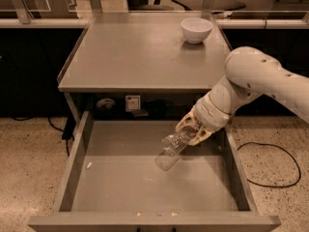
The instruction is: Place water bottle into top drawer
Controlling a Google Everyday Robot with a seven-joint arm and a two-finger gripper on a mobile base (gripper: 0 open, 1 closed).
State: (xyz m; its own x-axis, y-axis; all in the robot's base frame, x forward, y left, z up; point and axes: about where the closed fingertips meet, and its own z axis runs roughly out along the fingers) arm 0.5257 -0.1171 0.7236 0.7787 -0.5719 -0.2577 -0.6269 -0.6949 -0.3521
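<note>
Next, I should lower the water bottle, held tilted well above the drawer's bottom, before I let go of it near the middle of the top drawer's flat grey bottom [173,172].
The top drawer [116,192] is pulled wide open below the grey table, its flat grey bottom in full view. My gripper [192,130] hangs over the drawer's right rear part, reaching in from the right on a white arm. It is shut on the water bottle [173,147], a clear crinkly bottle held tilted, its bottom end pointing down and left, well above the drawer floor. The bottle's cap end is hidden in the gripper.
A white bowl [196,29] stands at the back right of the tabletop [140,52]. A black cable [270,163] lies on the speckled floor to the right of the drawer. Small crumbs lie on the drawer's floor and front edge.
</note>
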